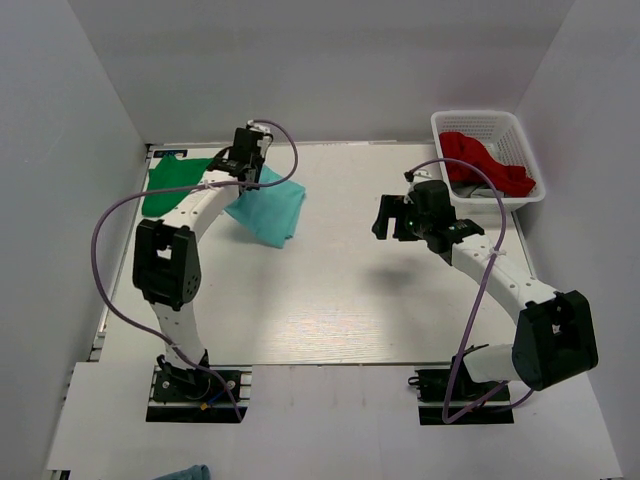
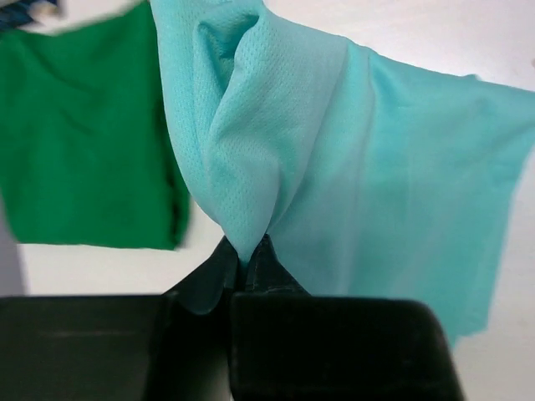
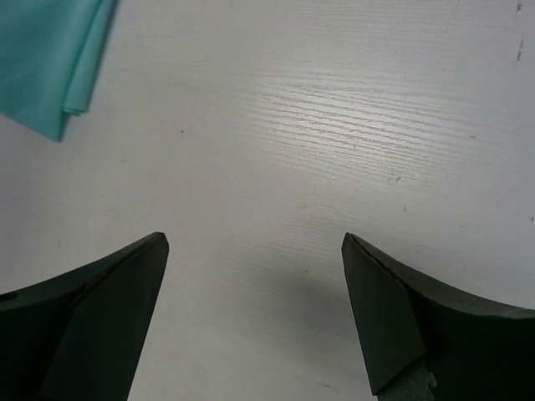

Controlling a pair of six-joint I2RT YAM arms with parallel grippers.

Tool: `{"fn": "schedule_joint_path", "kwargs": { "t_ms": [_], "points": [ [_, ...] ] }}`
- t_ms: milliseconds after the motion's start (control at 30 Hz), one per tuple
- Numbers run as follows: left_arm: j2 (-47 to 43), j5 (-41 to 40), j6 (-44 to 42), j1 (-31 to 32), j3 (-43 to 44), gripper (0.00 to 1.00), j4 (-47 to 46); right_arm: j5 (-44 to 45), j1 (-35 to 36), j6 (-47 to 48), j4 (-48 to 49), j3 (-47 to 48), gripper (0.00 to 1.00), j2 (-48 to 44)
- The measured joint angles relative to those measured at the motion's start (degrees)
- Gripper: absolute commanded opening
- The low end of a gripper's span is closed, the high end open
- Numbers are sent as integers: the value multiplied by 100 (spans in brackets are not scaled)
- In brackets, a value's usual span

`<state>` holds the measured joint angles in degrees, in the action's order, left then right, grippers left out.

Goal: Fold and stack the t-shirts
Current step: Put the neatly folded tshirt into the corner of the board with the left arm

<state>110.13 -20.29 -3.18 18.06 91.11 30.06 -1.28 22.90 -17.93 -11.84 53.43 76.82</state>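
I should have my left gripper let go of the teal t-shirt, setting it free on top of the folded green t-shirt point(image 1: 178, 185) point(image 2: 96, 142).
My left gripper point(image 1: 243, 160) is shut on a folded light teal t-shirt point(image 1: 268, 210) and holds it off the table at the back left; the cloth hangs from my pinched fingertips point(image 2: 266, 251) in the left wrist view point(image 2: 351, 150). A folded green t-shirt point(image 1: 172, 186) lies flat at the back left, beside the teal one point(image 2: 84, 150). My right gripper point(image 1: 388, 218) is open and empty above bare table right of centre point(image 3: 255, 242). A corner of the teal t-shirt point(image 3: 50, 58) shows at the top left of the right wrist view.
A white basket point(image 1: 487, 124) at the back right holds a crumpled red t-shirt point(image 1: 485, 162). White walls close in the table on the left, back and right. A bit of blue cloth point(image 1: 185, 472) lies in front of the left arm's base.
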Motion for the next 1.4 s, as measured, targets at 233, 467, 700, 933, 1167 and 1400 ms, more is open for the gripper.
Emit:
{"fn": "schedule_joint_path", "kwargs": {
  "t_ms": [233,467,700,933,1167,1400],
  "points": [
    [-332,-341,-647,-481,20,0,-343,317,-2,-46,-2,0,90,0],
    [-299,-444,-988,-977,258,0,-343,535,-7,-87,-4,0,90,0],
    [-299,-240,-1191,-1222,404,0,-339,562,-7,-96,-2,0,90,4],
    [-452,85,-1239,-1257,538,0,-291,560,-7,-109,-2,0,90,7],
    [-688,122,-1246,-1346,640,0,-267,560,-7,-111,0,0,90,9],
    [-693,81,-1276,-1547,660,0,-267,560,-7,-111,0,0,90,50]
  ]
}}
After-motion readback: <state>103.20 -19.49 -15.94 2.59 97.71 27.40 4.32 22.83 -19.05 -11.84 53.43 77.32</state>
